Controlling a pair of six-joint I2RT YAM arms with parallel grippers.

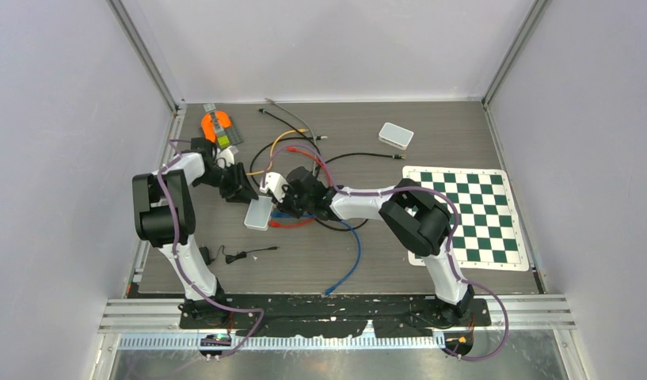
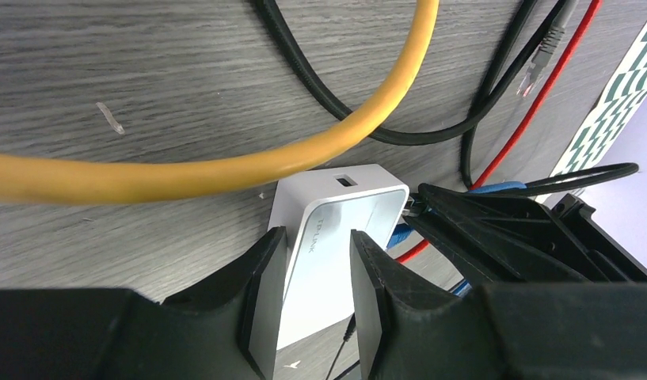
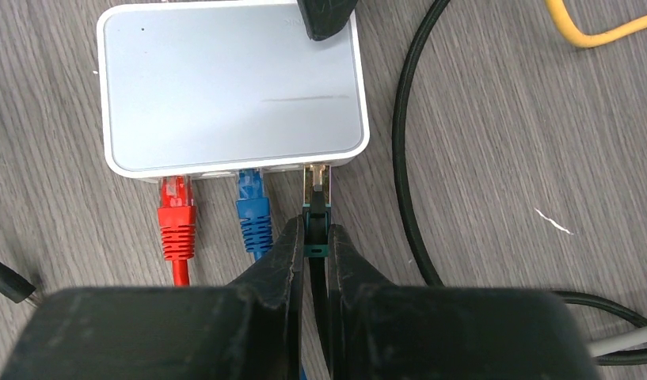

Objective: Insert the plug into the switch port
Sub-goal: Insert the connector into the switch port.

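My right gripper needs to let go of the black cable's plug in the white switch's open port [image 1: 272, 209] [image 3: 317, 176] beside the blue plug.
The white switch [image 3: 225, 87] lies on the grey table, with a red plug [image 3: 176, 218] and a blue plug [image 3: 254, 210] sitting in its near-side ports. My right gripper [image 3: 315, 233] is shut on the black cable's plug [image 3: 316, 190]. The plug's clear tip is at the mouth of the third port, to the right of the blue one; its depth is hidden. In the left wrist view the switch [image 2: 336, 237] sits between the fingers of my left gripper [image 2: 318, 253], which is shut on its far end. From above, both grippers meet at the switch [image 1: 259, 214].
A thick yellow cable [image 2: 225, 166] and black cables [image 3: 407, 158] loop around the switch. A second white box [image 1: 396, 135] lies at the back right, a chessboard mat [image 1: 470, 214] at the right, and an orange tool [image 1: 217, 127] at the back left.
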